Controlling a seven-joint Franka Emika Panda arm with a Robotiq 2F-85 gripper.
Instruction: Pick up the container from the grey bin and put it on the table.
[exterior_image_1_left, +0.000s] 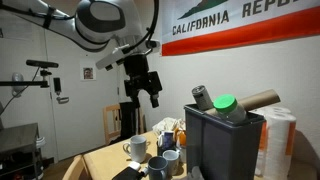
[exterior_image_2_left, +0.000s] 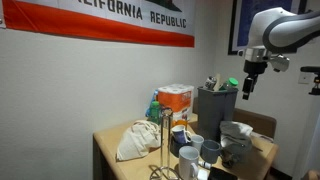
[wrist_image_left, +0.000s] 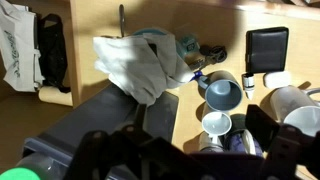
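Note:
The robot's gripper will next move to the container's round green lid (exterior_image_1_left: 225, 102) (wrist_image_left: 18, 174), which pokes up out of the grey bin next to the brown cardboard tube, and close there.
The container (exterior_image_1_left: 227, 104), with a round green lid, stands in the tall dark grey bin (exterior_image_1_left: 222, 145) among other cylinders. A sliver of green shows at the bottom left of the wrist view (wrist_image_left: 14, 175). The bin also shows in an exterior view (exterior_image_2_left: 215, 106), and its dark wall is in the wrist view (wrist_image_left: 95, 120). My gripper (exterior_image_1_left: 150, 95) hangs open and empty in the air, above the table (exterior_image_1_left: 100, 160) and off to the side of the bin, apart from it. It shows near the bin top in an exterior view (exterior_image_2_left: 247, 86). Its dark fingers frame the bottom of the wrist view (wrist_image_left: 190, 165).
A grey-capped cylinder (exterior_image_1_left: 202, 96) and a brown cardboard tube (exterior_image_1_left: 258, 100) share the bin. Mugs (exterior_image_1_left: 135, 148) (wrist_image_left: 222, 92) stand on the table beside it. A white cloth bag (exterior_image_2_left: 135, 140), an orange box (exterior_image_2_left: 175, 97) and a black square item (wrist_image_left: 267, 45) are nearby.

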